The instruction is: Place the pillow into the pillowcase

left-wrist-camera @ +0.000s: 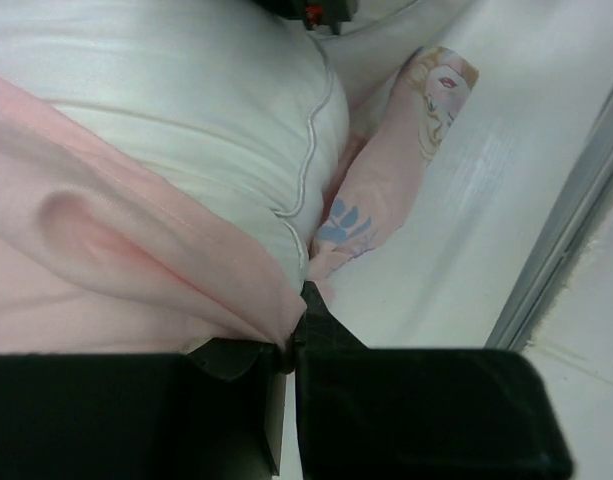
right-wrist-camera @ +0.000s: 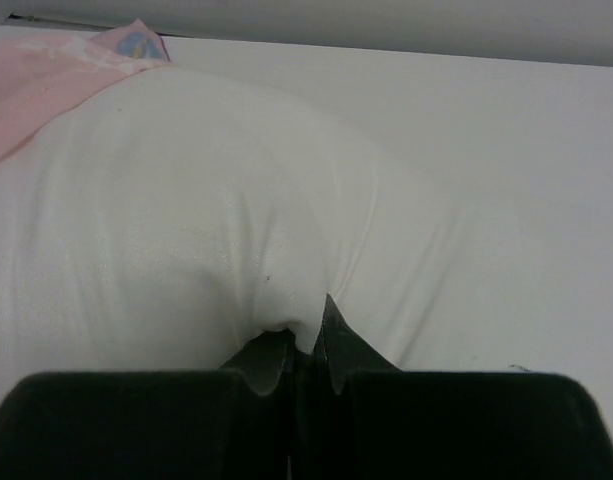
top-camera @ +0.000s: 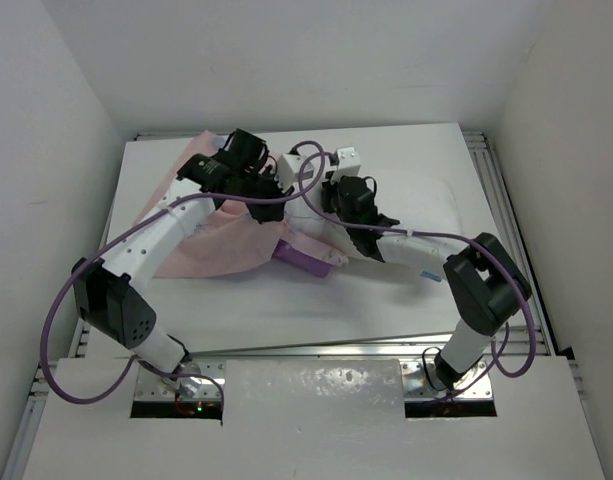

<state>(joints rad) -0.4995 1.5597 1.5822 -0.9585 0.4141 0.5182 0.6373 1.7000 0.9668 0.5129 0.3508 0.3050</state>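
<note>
My left gripper is on the pillowcase's upper edge and should let it go and take that flap (left-wrist-camera: 391, 180), because the pillowcase's printed flap lies loose beside the pillow, leaving the pillow's near side uncovered.
The plump white pillow (top-camera: 426, 205) lies across the right half of the table, its left end under the pillowcase (top-camera: 221, 240). That case is pale pink with a purple printed edge (top-camera: 304, 260). My left gripper (top-camera: 254, 187) is shut on the pillowcase's pink edge (left-wrist-camera: 186, 260), right beside the pillow's piped seam (left-wrist-camera: 311, 150). A printed face shows on the case fabric (left-wrist-camera: 441, 90). My right gripper (top-camera: 358, 212) is shut on a pinch of the pillow's white fabric (right-wrist-camera: 286, 250), which bulges up ahead of the fingers. A pink corner of the pillowcase (right-wrist-camera: 46, 80) shows at the far left.
A white table (top-camera: 286, 310) bears everything, inside white walls. A metal rail (top-camera: 496, 200) runs along the right edge. A white camera housing (top-camera: 346, 157) sits on each of the two wrists. Purple cables (top-camera: 286, 198) loop over both arms.
</note>
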